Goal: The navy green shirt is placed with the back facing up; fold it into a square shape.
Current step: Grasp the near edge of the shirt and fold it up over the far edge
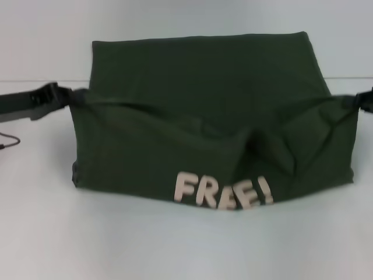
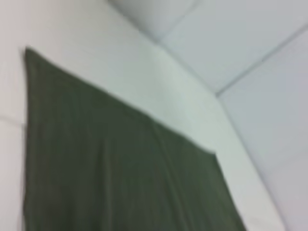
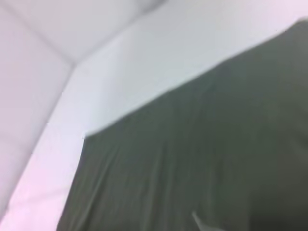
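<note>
I will let go of the shirt's held edge, now held off the white table, with my left gripper where the white table meets the side of its far part (image 1: 81, 107).
The navy green shirt (image 1: 204, 116) is stretched between my two grippers and held off the white table (image 1: 175, 245). Its near part hangs down from the held line, showing cream "FREE!" lettering (image 1: 223, 191) along the bottom edge. Its far part slopes back to the table. My left gripper (image 1: 74, 96) is shut on the shirt's left edge, and my right gripper (image 1: 354, 100) is shut on its right edge. The left wrist view shows plain green shirt cloth (image 2: 120, 173) over the table, and the right wrist view shows the same shirt cloth (image 3: 207, 163). Neither wrist view shows fingers.
White table surface (image 1: 41, 221) surrounds the shirt. A thin dark cable (image 1: 9, 142) lies at the far left edge. A seam runs across the table (image 1: 35, 80), under the shirt.
</note>
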